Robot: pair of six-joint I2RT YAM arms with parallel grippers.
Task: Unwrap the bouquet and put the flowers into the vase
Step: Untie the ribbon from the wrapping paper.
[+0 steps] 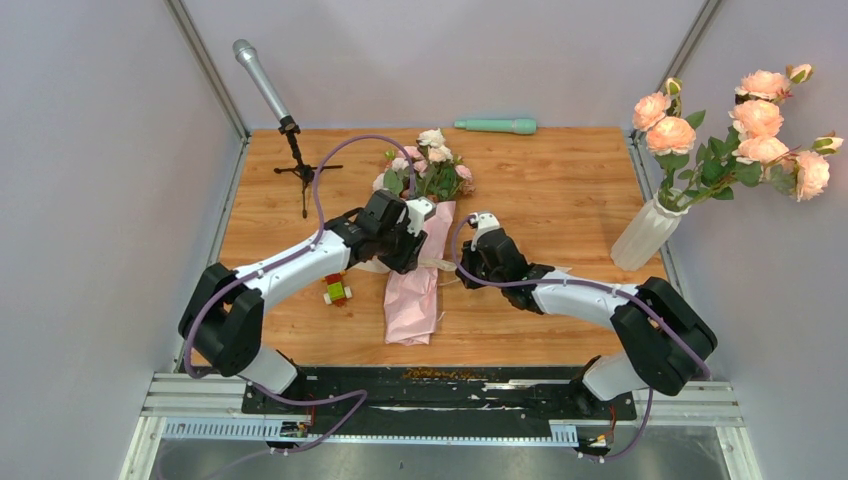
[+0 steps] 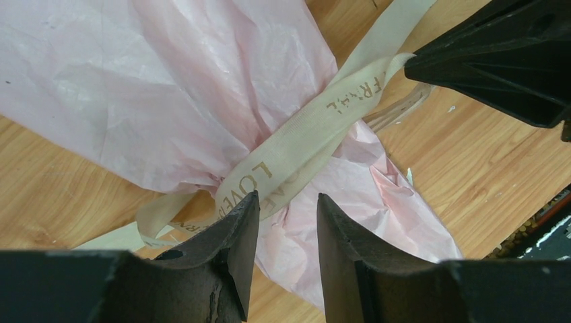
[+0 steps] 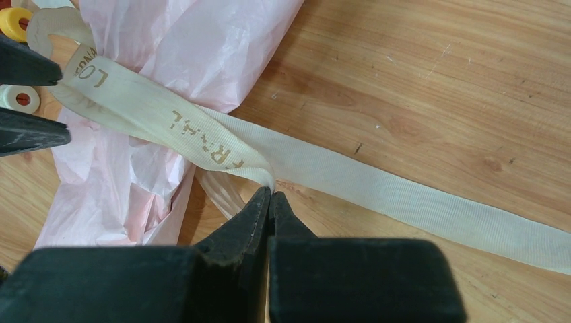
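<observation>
The ribbon's lower part is under its lettered part. Next, my left gripper pinches the lower part's edge [image 2: 296, 187] while my right gripper holds the loop of the ribbon.
The bouquet [image 1: 425, 170] lies mid-table, its small pink and white flowers [image 1: 432, 150] toward the far side and its pink paper [image 1: 410, 300] trailing toward me. A cream ribbon [image 2: 299, 145] with printed letters crosses the paper [image 2: 168, 87]. My left gripper [image 2: 287, 200] is open over the tied waist. In the right wrist view its fingers [image 3: 30, 67] stand either side of the ribbon [image 3: 155, 118]. My right gripper [image 3: 271, 190] is shut on a loop of the ribbon, just right of the paper [image 3: 202, 47]. The ribbed white vase [image 1: 642, 235] stands at the right edge.
Large peach roses [image 1: 760, 125] on leafy branches fill the vase. A mint-green cylinder [image 1: 497, 126] lies at the back edge, a microphone on a tripod [image 1: 290, 135] stands back left, and a small red, yellow and green toy [image 1: 336, 291] lies beside the left arm.
</observation>
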